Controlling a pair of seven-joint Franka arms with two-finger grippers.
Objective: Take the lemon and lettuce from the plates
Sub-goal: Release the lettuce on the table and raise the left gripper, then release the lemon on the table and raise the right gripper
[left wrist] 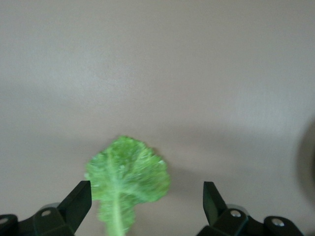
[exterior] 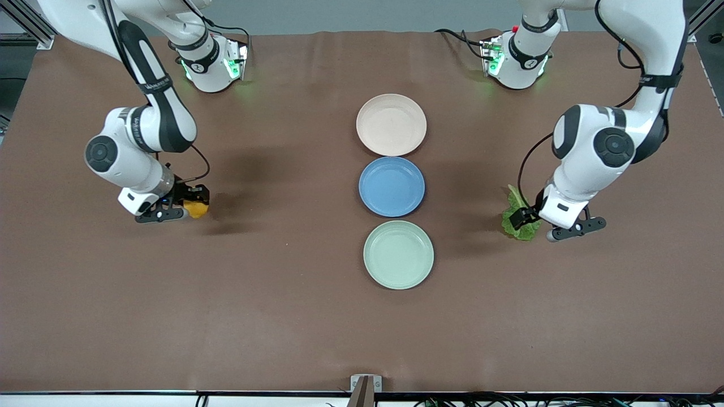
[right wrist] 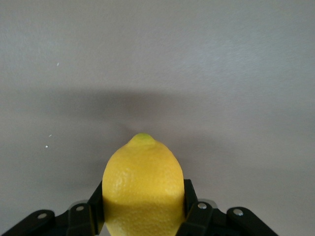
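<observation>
My right gripper needs to let go of the lemon on the bare table [exterior: 208, 202] [right wrist: 144, 174], well out to the side of the blue plate.
My right gripper [exterior: 189, 207] is shut on the lemon [exterior: 198, 210] and holds it low over the bare table toward the right arm's end. The right wrist view shows the yellow lemon [right wrist: 142, 182] clamped between both fingers of that gripper [right wrist: 142, 199]. My left gripper [exterior: 523, 220] is open, over the table toward the left arm's end. The crinkled green lettuce [exterior: 525, 230] sits at it. In the left wrist view the leaf [left wrist: 129, 172] lies between the spread fingers of that gripper [left wrist: 145, 191], and neither finger grips it. The beige-pink plate [exterior: 391, 124] and the mint green plate [exterior: 398, 254] are empty.
A blue plate [exterior: 391, 186], also empty, lies between the two other plates in a row at mid-table. The brown table cover [exterior: 283, 311] spreads wide around the plates. The arm bases stand along the table edge farthest from the front camera.
</observation>
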